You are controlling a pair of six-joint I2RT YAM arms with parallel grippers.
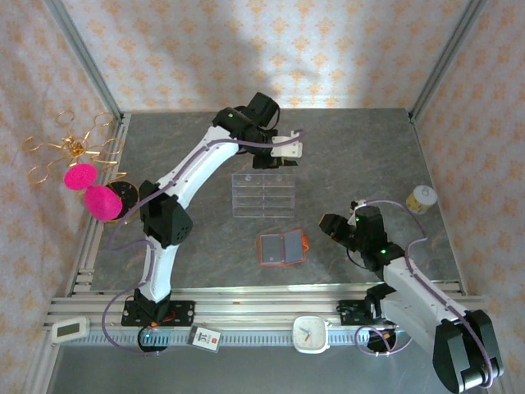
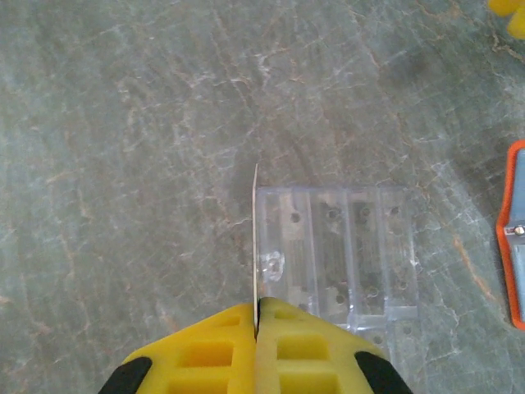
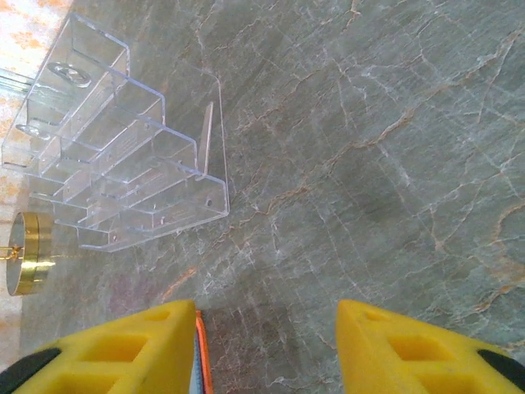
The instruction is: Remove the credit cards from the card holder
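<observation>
The credit card is to go in the clear tray's farthest slot [image 1: 280,178] [image 2: 281,275], at the tray's end nearer the jar. My left gripper will let go of it there.
The card holder [image 1: 282,248] lies open on the table, orange outside with grey-blue lining; its orange edge also shows at the right side [image 2: 513,238] and beside my right finger [image 3: 199,353]. My left gripper [image 1: 283,152] [image 2: 258,305] hangs over the far edge of the clear tray, shut on a thin credit card [image 2: 255,230] seen edge-on, colour unreadable. My right gripper [image 1: 332,226] [image 3: 267,316] stands open just right of the card holder, with bare table between its yellow fingers.
A clear plastic compartment tray [image 1: 263,194] [image 2: 336,254] [image 3: 123,164] sits behind the card holder. A yellow jar [image 1: 421,198] with a white lid stands at the right. Pink balls [image 1: 90,189] and a gold wire ornament [image 1: 70,148] sit at the left wall. A white clock [image 1: 311,334] rests on the front rail.
</observation>
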